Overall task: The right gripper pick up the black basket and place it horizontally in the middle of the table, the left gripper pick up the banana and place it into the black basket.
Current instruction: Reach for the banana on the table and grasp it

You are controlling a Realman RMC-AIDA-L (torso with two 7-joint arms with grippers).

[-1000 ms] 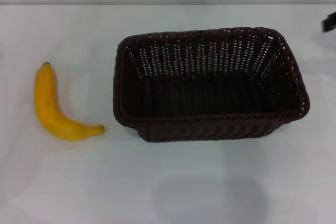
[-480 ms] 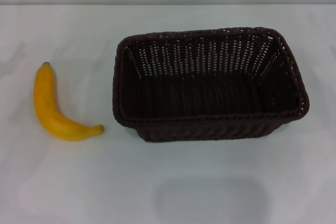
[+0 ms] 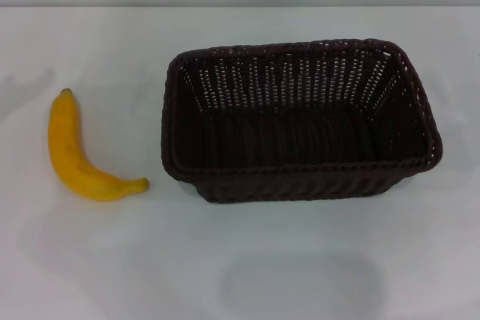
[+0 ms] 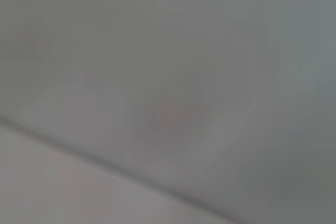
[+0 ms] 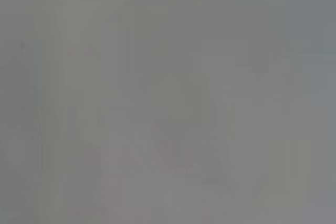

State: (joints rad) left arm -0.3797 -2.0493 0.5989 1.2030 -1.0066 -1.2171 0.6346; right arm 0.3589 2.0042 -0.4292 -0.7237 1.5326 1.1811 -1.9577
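Note:
The robot's left gripper needs to close on the far half of the banana [image 3: 64,133], between the banana's dark tip and its bend.
The black basket [image 3: 300,121] lies lengthwise across the middle of the white table [image 3: 240,260] in the head view, open side up and empty. The banana [image 3: 75,151] lies on the table to the basket's left, apart from it, its dark stem tip pointing away from me. Neither the left gripper nor the right gripper shows in the head view. Both wrist views show only a plain grey-white surface and no fingers.
A faint shadow lies on the table at the far left, above the banana. The table's far edge [image 3: 240,7] meets a grey wall at the back.
A dark piece of the right gripper at the right edge a second ago has gone out of view. A faint shadow has appeared on the table at the far left. Basket and banana have not moved.

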